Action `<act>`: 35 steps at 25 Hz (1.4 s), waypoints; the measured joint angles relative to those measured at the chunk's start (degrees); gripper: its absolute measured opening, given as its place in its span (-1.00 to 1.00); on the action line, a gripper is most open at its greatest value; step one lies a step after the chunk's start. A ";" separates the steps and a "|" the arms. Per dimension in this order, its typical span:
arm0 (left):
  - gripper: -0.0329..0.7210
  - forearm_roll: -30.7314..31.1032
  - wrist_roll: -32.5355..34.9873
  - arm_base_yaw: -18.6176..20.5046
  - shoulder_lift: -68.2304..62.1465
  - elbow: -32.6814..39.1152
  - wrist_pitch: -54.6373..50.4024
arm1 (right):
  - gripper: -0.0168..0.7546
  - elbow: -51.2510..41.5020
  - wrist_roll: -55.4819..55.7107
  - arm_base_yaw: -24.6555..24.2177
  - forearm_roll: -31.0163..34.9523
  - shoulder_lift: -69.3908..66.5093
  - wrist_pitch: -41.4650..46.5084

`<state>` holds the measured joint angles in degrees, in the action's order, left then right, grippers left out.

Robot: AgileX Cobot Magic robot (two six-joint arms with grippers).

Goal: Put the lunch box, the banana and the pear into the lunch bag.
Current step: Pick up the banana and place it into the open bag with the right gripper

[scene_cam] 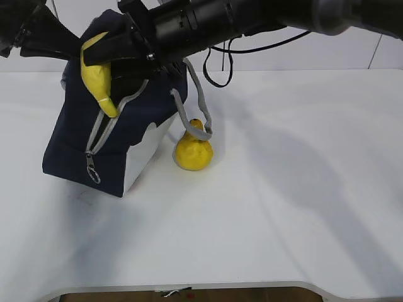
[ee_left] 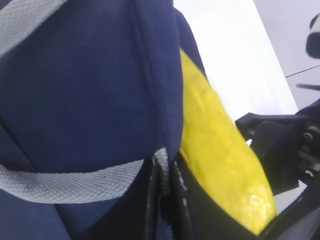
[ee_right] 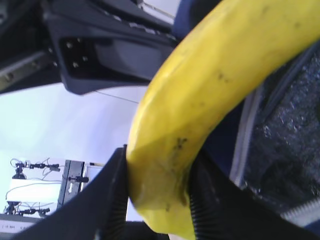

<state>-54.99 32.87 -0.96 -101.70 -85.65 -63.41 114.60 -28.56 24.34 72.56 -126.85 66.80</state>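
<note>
Next, I release the banana with my right gripper just inside the unzipped top of the navy lunch bag (scene_cam: 127,103).
The navy lunch bag (scene_cam: 75,145) stands at the left of the table with its top unzipped. My right gripper (scene_cam: 99,58) reaches across and is shut on the yellow banana (scene_cam: 94,78), which hangs tip-down over the bag's opening. In the right wrist view the banana (ee_right: 220,75) sits between both pads, above the silvery lining (ee_right: 290,135). My left gripper (ee_left: 164,172) is shut on the lunch bag's (ee_left: 90,90) rim, on a strip of grey webbing, beside the banana (ee_left: 220,150). The pear (scene_cam: 192,153) stands on the table against the bag's right side. The lunch bag is in plain view.
A grey webbing handle (scene_cam: 196,116) of the bag hangs down onto the pear. Black cables (scene_cam: 217,69) dangle behind the bag. White tabletop (scene_cam: 283,189) stretches to the right and front, ending at the front edge (scene_cam: 189,286).
</note>
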 joint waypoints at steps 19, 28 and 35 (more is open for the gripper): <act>-0.86 0.21 0.00 0.00 0.00 0.00 -1.81 | -0.23 0.00 -2.22 0.00 -8.75 0.00 -7.71; -0.86 -0.83 0.00 0.00 0.00 -0.13 -2.10 | -0.23 0.00 0.26 0.00 -13.86 -0.50 -7.61; -0.86 -1.23 0.00 0.00 0.00 -0.13 -2.10 | 0.19 0.00 0.74 0.00 -13.97 -1.15 -6.01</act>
<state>-56.22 32.87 -0.96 -101.70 -85.78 -65.52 114.60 -27.82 24.34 58.59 -128.00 60.79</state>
